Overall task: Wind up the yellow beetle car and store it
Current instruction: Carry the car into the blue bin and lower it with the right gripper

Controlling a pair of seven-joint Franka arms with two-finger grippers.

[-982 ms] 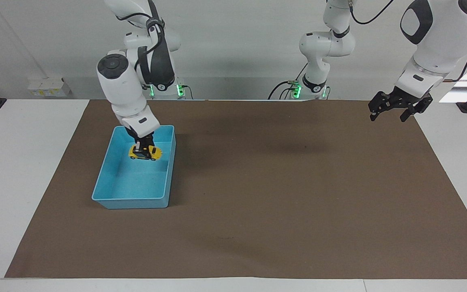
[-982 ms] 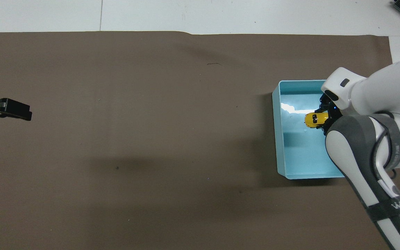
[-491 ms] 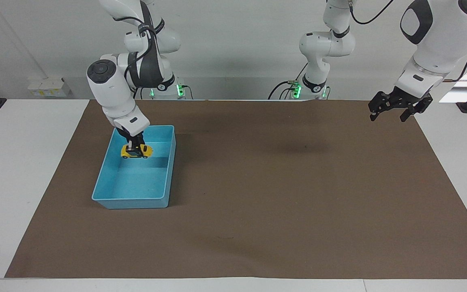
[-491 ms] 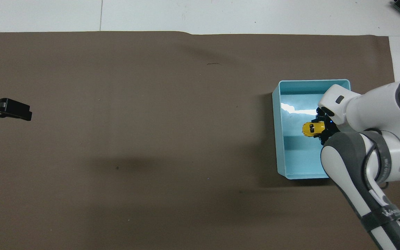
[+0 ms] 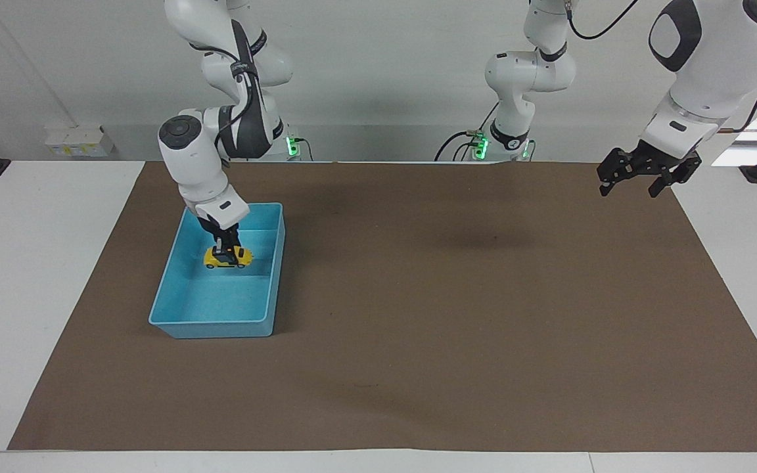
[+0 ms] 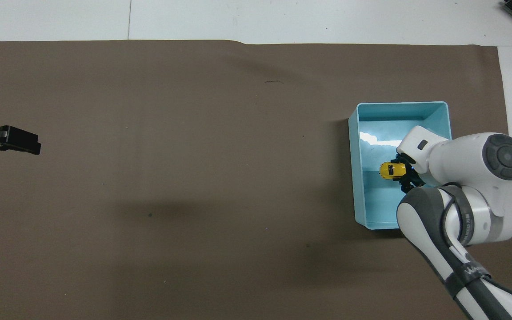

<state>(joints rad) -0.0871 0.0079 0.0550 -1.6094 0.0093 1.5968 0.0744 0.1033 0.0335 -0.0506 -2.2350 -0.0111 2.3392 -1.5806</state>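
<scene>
My right gripper is to release the yellow beetle car, now held low inside the tray, on the blue tray's bottom (image 6: 389,176), about halfway along the tray's length.
The yellow beetle car (image 5: 227,257) is a tiny yellow toy with dark windows. My right gripper (image 5: 223,248) is shut on it from above and holds it low inside the blue tray (image 5: 211,322), about mid-tray. I cannot tell whether its wheels touch the tray floor. In the overhead view the car (image 6: 391,170) shows beside the right gripper (image 6: 405,174), inside the tray (image 6: 398,105). My left gripper (image 5: 635,185) waits open and empty in the air over the mat's edge at the left arm's end; it also shows in the overhead view (image 6: 20,144).
A brown mat (image 5: 457,315) covers most of the white table. The tray stands on it toward the right arm's end, near the robots. Nothing else lies on the mat.
My right gripper has carried the car lower into the tray and toward its middle. The right arm's elbow has swung. The left arm has not moved.
</scene>
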